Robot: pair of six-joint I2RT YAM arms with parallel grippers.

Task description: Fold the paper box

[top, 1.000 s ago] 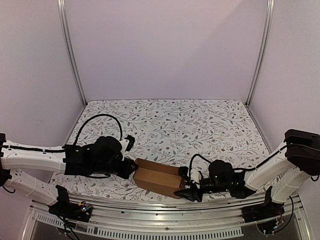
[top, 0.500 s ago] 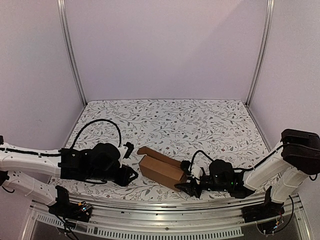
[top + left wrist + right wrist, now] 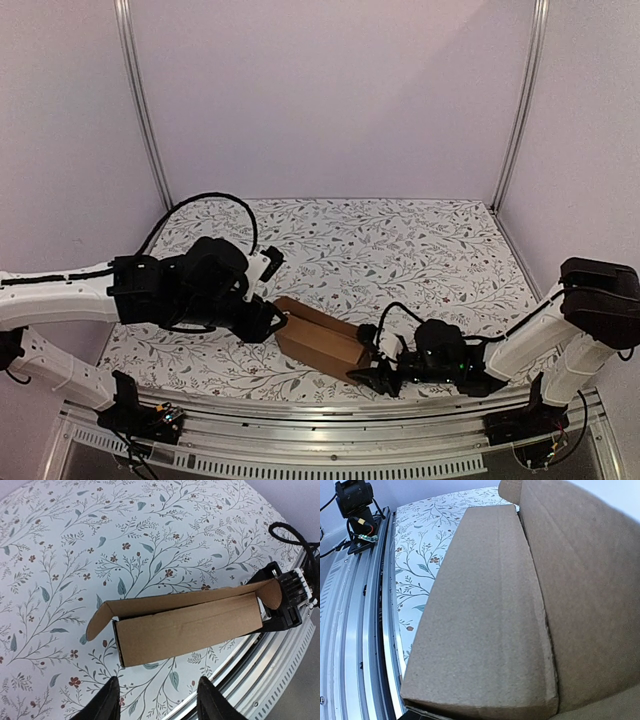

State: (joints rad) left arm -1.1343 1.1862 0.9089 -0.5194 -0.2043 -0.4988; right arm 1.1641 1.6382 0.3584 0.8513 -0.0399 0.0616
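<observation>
My left gripper should pinch that end (image 3: pixel 121 644) and square the paper box, because the box lies slanted to the bar with its lid's tab splayed past the box's end.
The paper box (image 3: pixel 320 345) is a brown oblong carton lying on the floral table near its front edge, with its long lid flap standing open along the far side. My left gripper (image 3: pixel 272 322) hovers at the box's left end, open and empty. In the left wrist view the box (image 3: pixel 190 630) lies just beyond my two spread fingertips (image 3: pixel 107 702), not touching them. My right gripper (image 3: pixel 372 377) sits at the box's right end and also shows in the left wrist view (image 3: pixel 282 605). The box (image 3: pixel 490 620) fills the right wrist view and hides the right fingers.
A metal rail (image 3: pixel 330 425) runs along the table's near edge, close to the box; it also shows in the wrist views (image 3: pixel 280 670) (image 3: pixel 360 630). An arm base (image 3: pixel 357 510) stands on the rail. Upright frame posts (image 3: pixel 140 110) flank the white walls.
My left gripper drew back from the box's left end, then rose and returned beside it. The box shifted slightly back and turned. The right gripper stayed at the right end.
</observation>
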